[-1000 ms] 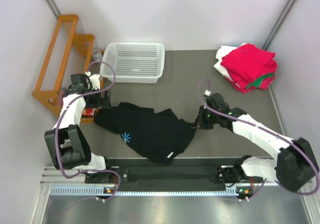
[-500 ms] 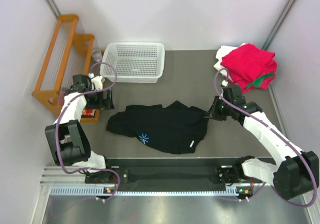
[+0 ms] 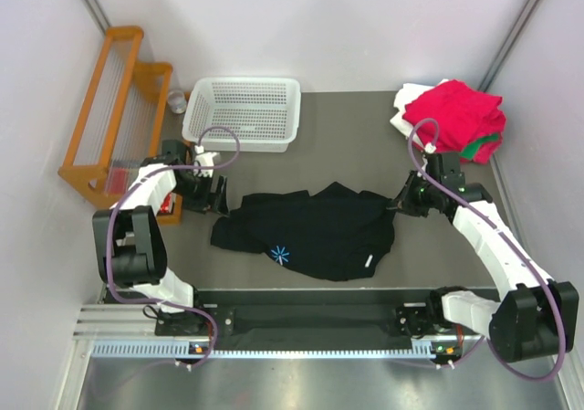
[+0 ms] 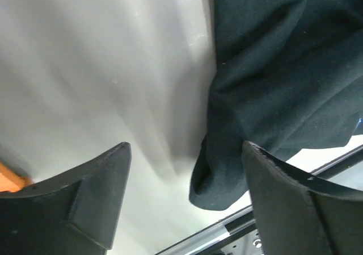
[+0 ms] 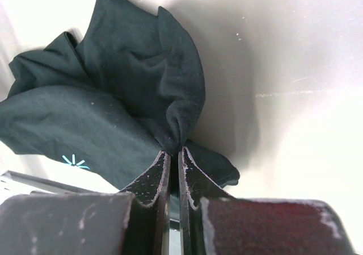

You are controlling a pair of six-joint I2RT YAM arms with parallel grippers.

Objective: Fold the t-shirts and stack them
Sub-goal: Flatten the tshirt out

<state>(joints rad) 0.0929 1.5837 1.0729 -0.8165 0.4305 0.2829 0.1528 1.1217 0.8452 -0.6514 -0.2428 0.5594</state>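
The black t-shirt's middle lies crumpled, so the robot's left gripper will pinch the t-shirt's end (image 3: 231,227) opposite the right gripper and help lift and stretch the t-shirt before folding.
The black t-shirt (image 3: 315,232) lies crumpled at the table's middle front, its light-blue starburst (image 3: 281,256) facing up; it also shows in the left wrist view (image 4: 283,79) and the right wrist view (image 5: 113,113). My right gripper (image 3: 399,203) is shut on the shirt's right edge, pinching a fold (image 5: 176,147). My left gripper (image 3: 219,202) is open and empty just left of the shirt's left end, its jaws wide apart (image 4: 184,153). Folded red (image 3: 453,118), green (image 3: 479,147) and white (image 3: 406,104) shirts sit stacked at the back right.
A white perforated basket (image 3: 245,113) stands at the back centre. An orange wooden rack (image 3: 114,109) stands along the left edge. A metal rail (image 3: 310,323) runs along the table's front edge.
My right gripper has dragged the black shirt to the right and spread it out. My left gripper has followed the shirt's left end rightward, open.
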